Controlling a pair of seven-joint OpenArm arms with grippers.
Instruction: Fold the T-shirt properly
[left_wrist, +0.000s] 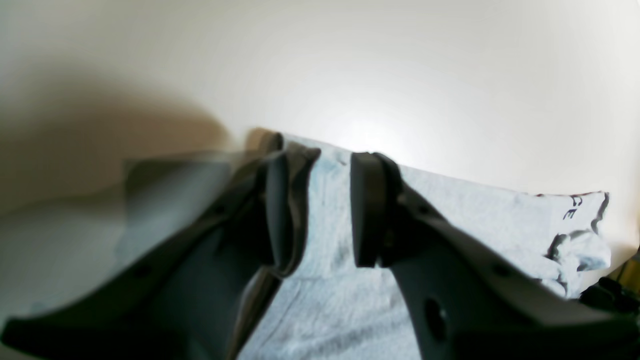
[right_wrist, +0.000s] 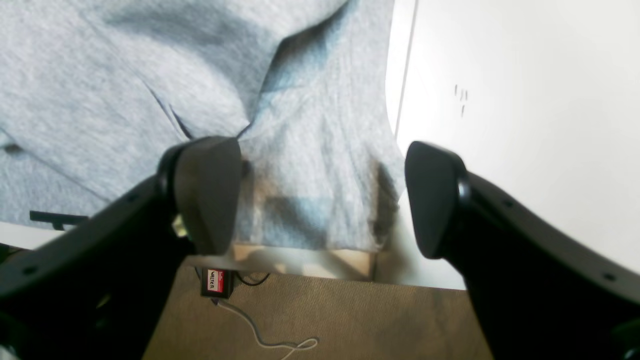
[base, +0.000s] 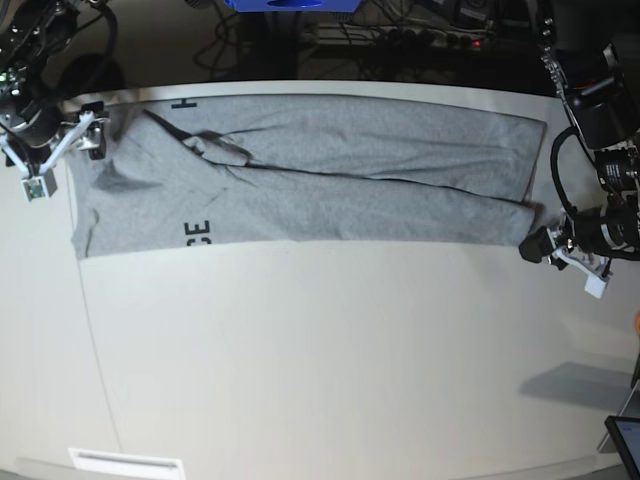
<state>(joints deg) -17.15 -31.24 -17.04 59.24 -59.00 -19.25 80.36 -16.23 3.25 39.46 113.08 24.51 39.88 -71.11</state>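
The T-shirt's curled far corner sits further in than its near one, so next I pinch the curled edge (left_wrist: 301, 210) with my left gripper and pull it flat.
The grey T-shirt (base: 330, 180) lies folded into a long band across the far part of the white table (base: 330, 360), with black lettering (base: 197, 232) showing near its left end. My left gripper (base: 540, 243) is at the shirt's right end. In the left wrist view it (left_wrist: 320, 210) stands open just above the T-shirt (left_wrist: 450, 215), with nothing pinched between its fingers. My right gripper (base: 88, 135) hovers at the shirt's left end. In the right wrist view it (right_wrist: 320, 200) is wide open over the T-shirt (right_wrist: 125, 75) edge at the table's rim.
Cables and a power strip (base: 420, 35) run behind the table's far edge. A blue object (base: 290, 5) sits at the top. A screen corner (base: 625, 440) shows at the bottom right. Carpet with a loose cable (right_wrist: 270, 340) lies below the table edge.
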